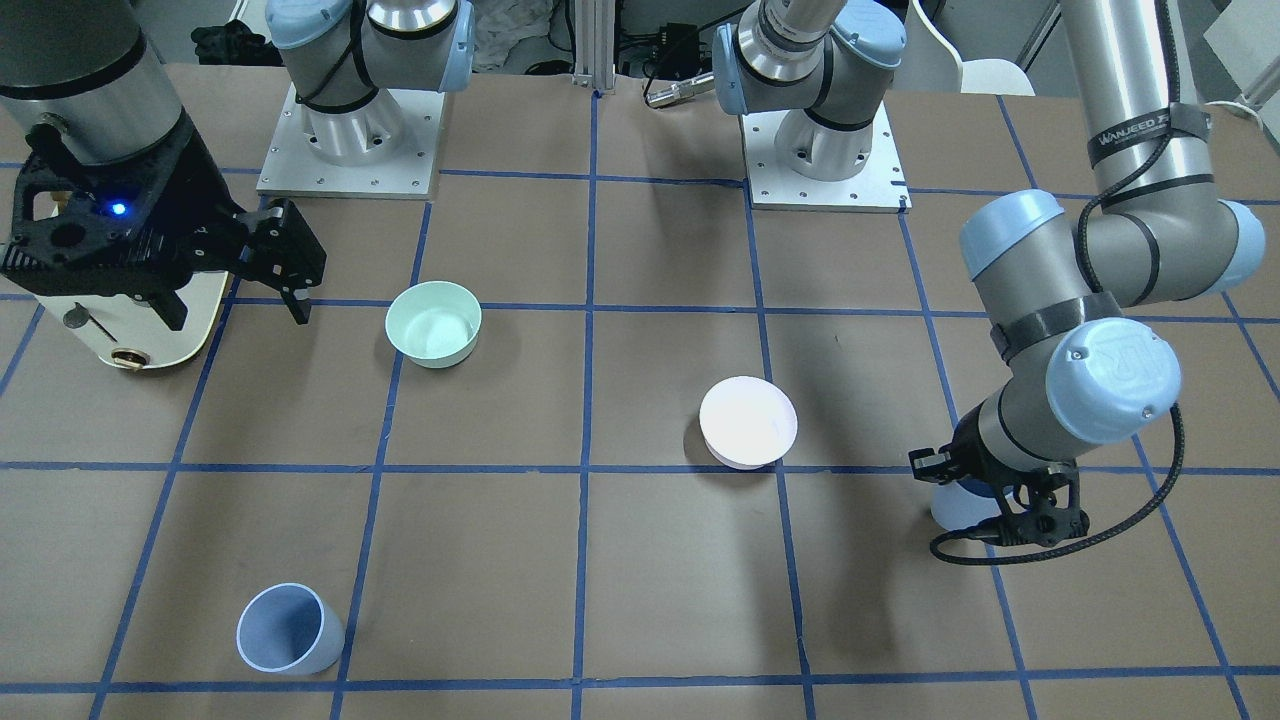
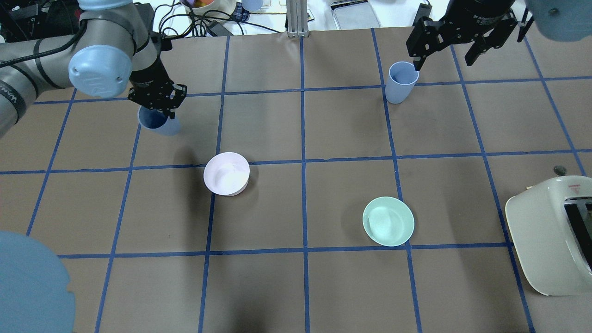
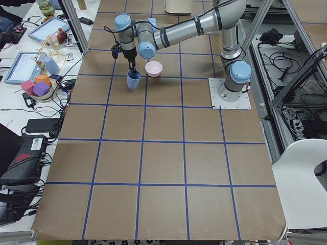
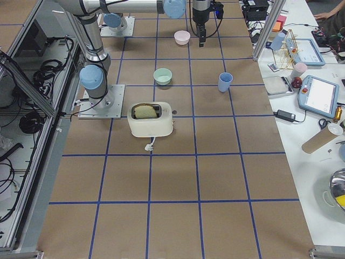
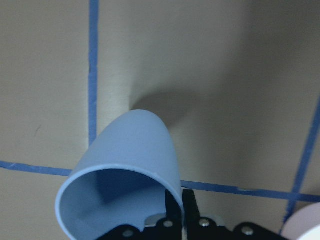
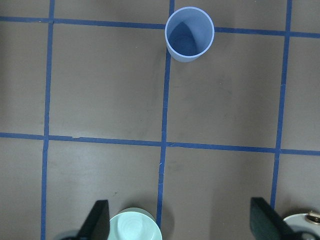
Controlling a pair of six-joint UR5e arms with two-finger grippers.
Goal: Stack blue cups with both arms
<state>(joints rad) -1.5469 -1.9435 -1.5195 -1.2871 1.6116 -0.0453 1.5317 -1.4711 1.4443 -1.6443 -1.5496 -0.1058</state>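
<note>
My left gripper has the blue cup. It will let go of it on the tape line (image 1: pixel 589 397) between the pink and mint-green bowls.
One blue cup (image 2: pixel 158 121) is at the far left of the table, and my left gripper (image 2: pixel 157 99) is shut on its rim. In the left wrist view the cup (image 5: pixel 125 170) tilts, its wall pinched between the fingers (image 5: pixel 189 202). In the front view this cup (image 1: pixel 955 505) is mostly hidden behind the left gripper (image 1: pixel 1000 505). The other blue cup (image 2: pixel 401 82) stands upright at the far right and also shows in the front view (image 1: pixel 288 630) and the right wrist view (image 6: pixel 189 34). My right gripper (image 2: pixel 447 48) is open and empty, high above the table beside that cup.
A pale pink bowl (image 2: pixel 226 173) sits left of centre. A mint-green bowl (image 2: pixel 388 221) sits right of centre. A cream toaster (image 2: pixel 545 240) stands at the right edge, below my right arm in the front view (image 1: pixel 120 330). Blue tape lines grid the brown table.
</note>
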